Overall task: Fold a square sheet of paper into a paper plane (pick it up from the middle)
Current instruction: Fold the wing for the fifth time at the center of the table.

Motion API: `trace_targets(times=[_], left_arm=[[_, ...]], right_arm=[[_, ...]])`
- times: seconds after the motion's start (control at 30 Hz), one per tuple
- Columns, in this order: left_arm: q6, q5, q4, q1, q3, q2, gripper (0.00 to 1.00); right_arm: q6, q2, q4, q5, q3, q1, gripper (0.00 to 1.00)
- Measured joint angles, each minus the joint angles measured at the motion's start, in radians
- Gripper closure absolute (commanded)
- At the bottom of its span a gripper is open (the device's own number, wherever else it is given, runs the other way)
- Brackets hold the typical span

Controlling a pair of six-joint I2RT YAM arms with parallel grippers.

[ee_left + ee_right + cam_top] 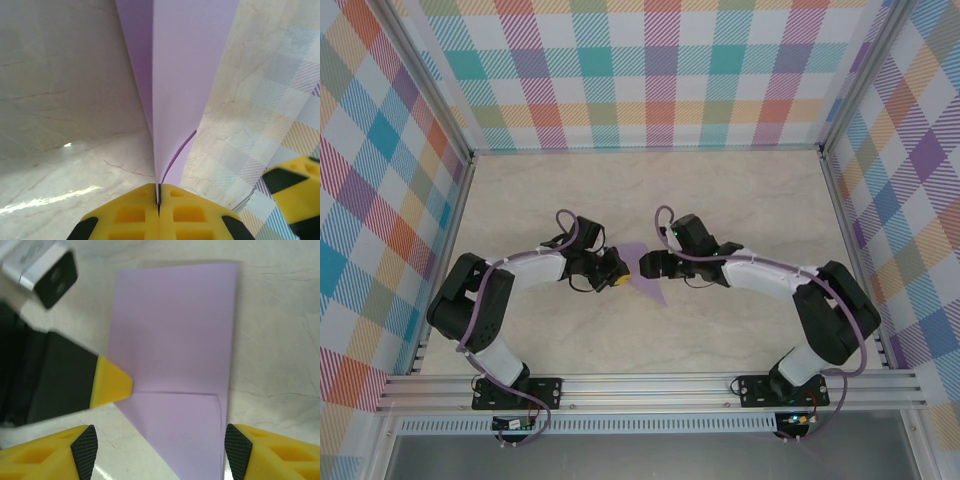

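Next, my right gripper pinches that edge nearer the paper's tip [162,460] before it folds the layer over, because my left gripper holds the paper only where the paper's slanted edge starts.
The lavender sheet of paper [648,280] lies folded at the middle of the table between my two grippers, with one slanted edge and a crease across it [175,340]. My left gripper [618,270] is shut on the paper's folded edge, and the layers rise from between its closed yellow fingers [159,200]. In the right wrist view the left gripper's yellow fingertip [111,382] pinches the sheet's left side. My right gripper [157,452] hovers over the sheet's near end, open, its fingers wide on either side of the paper and touching nothing.
The marble-patterned table top [740,200] is ringed by checkered walls [650,70]. An aluminium rail [650,385] runs along the near edge by the arm bases. One of the right gripper's fingers [295,185] shows close beside the left gripper.
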Motion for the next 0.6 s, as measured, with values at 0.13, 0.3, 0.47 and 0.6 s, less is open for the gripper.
trace_targets(times=[0.13, 0.3, 0.47, 0.6], left_arm=[[-0.010, -0.003, -0.019, -0.004, 0.019, -0.006, 1.00], [-0.023, -0.003, -0.037, -0.008, 0.040, -0.007, 1.00], [-0.026, -0.004, -0.050, -0.008, 0.049, -0.007, 1.00], [-0.027, -0.006, -0.059, -0.008, 0.050, -0.007, 1.00]], right_arm=[[-0.152, -0.016, 0.071, 0.112, -0.081, 0.095, 0.28], [-0.315, -0.001, 0.157, 0.212, -0.134, 0.179, 0.36], [-0.422, 0.076, 0.280, 0.296, -0.138, 0.219, 0.44], [-0.472, 0.124, 0.351, 0.340, -0.141, 0.229, 0.53]])
